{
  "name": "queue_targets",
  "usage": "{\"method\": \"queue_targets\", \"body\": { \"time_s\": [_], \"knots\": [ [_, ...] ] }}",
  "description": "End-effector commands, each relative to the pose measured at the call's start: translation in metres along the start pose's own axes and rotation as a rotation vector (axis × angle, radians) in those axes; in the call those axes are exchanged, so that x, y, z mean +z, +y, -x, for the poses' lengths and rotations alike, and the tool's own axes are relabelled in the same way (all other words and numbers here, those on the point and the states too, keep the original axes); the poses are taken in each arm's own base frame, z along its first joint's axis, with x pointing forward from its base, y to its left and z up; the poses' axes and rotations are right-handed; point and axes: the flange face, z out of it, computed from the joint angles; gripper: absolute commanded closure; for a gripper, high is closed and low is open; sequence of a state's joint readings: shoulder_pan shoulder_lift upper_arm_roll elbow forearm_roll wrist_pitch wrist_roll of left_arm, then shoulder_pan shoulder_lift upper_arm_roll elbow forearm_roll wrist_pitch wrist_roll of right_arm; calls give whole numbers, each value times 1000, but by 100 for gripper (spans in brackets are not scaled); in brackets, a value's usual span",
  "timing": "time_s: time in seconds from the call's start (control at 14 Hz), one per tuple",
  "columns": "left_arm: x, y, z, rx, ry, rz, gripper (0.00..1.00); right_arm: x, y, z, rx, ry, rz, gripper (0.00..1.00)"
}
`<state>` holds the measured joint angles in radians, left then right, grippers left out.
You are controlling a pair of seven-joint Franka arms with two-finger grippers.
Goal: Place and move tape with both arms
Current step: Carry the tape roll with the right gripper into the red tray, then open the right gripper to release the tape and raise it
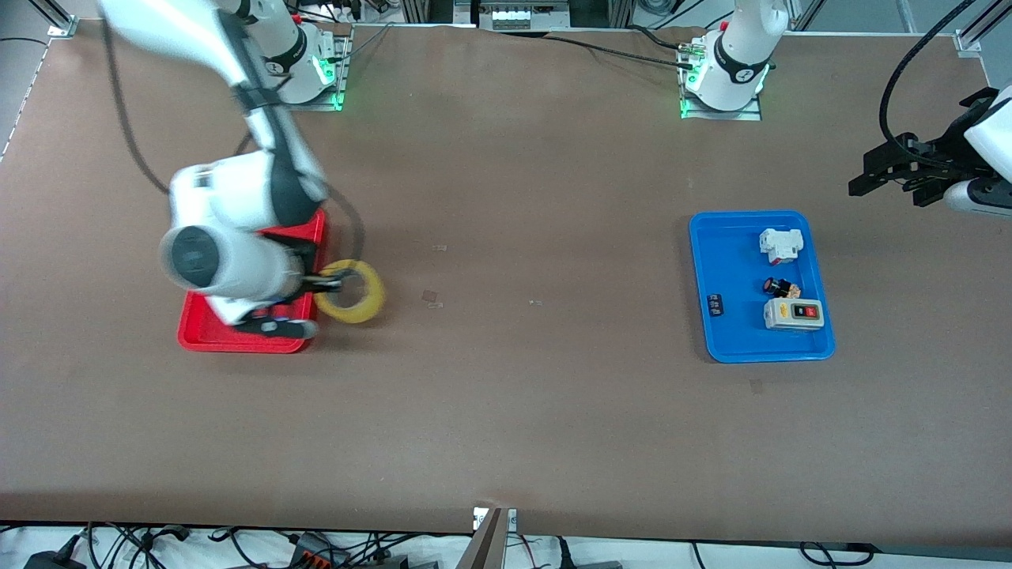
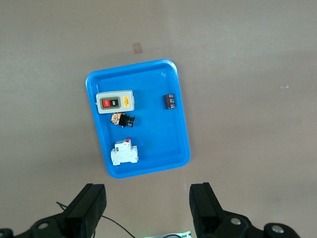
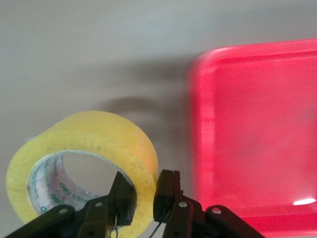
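Note:
My right gripper is going to let go of the yellow tape roll in the middle of the red tray (image 1: 253,276) (image 3: 283,143).
The yellow tape roll (image 1: 365,299) hangs beside the red tray's (image 1: 198,338) edge that faces the middle of the table. My right gripper (image 1: 328,282) is shut on its wall, one finger inside the hole and one outside. In the right wrist view the tape (image 3: 99,134) is tilted, with its grey inner core showing, and the right gripper (image 3: 146,193) clamps its rim next to the red tray (image 3: 247,124). My left gripper (image 1: 897,170) is open and empty in the air, over the table at the left arm's end. The left gripper (image 2: 147,203) also shows in the left wrist view.
A blue tray (image 1: 711,348) toward the left arm's end holds a white switch box (image 1: 781,243), a grey push-button box (image 1: 793,314), a small black and red button (image 1: 779,287) and a small black part (image 1: 715,304). The blue tray (image 2: 168,144) shows in the left wrist view.

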<state>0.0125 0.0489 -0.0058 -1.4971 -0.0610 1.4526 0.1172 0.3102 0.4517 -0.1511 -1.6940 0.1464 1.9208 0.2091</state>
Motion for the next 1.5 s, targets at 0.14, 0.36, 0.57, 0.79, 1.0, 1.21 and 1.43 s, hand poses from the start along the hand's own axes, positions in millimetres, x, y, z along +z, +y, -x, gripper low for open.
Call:
{"method": "queue_targets", "body": {
  "time_s": [0.14,0.36,0.57,0.79,1.0,1.21,1.43],
  "knots": [
    [6,3,1,-12,-19,-3,0,47,117,33,-90,69,78,100],
    [5,2,2,-15,-18,-3,0,65,140,40,-65,51,85,100],
    [5,-1,2,-20,-19,-3,0,80,168,38,-32,33,81,100],
    [3,-7,2,-22,-15,-62,0,92,174,32,-22,41,84,98],
    [3,-8,-2,-24,11,-65,0,97,175,32,-13,31,84,36],
    [4,-7,-2,-94,9,-63,0,66,169,32,-9,31,78,0],
    [4,-6,-2,-137,13,-63,0,-43,154,17,-37,11,72,0]
  ]
}}
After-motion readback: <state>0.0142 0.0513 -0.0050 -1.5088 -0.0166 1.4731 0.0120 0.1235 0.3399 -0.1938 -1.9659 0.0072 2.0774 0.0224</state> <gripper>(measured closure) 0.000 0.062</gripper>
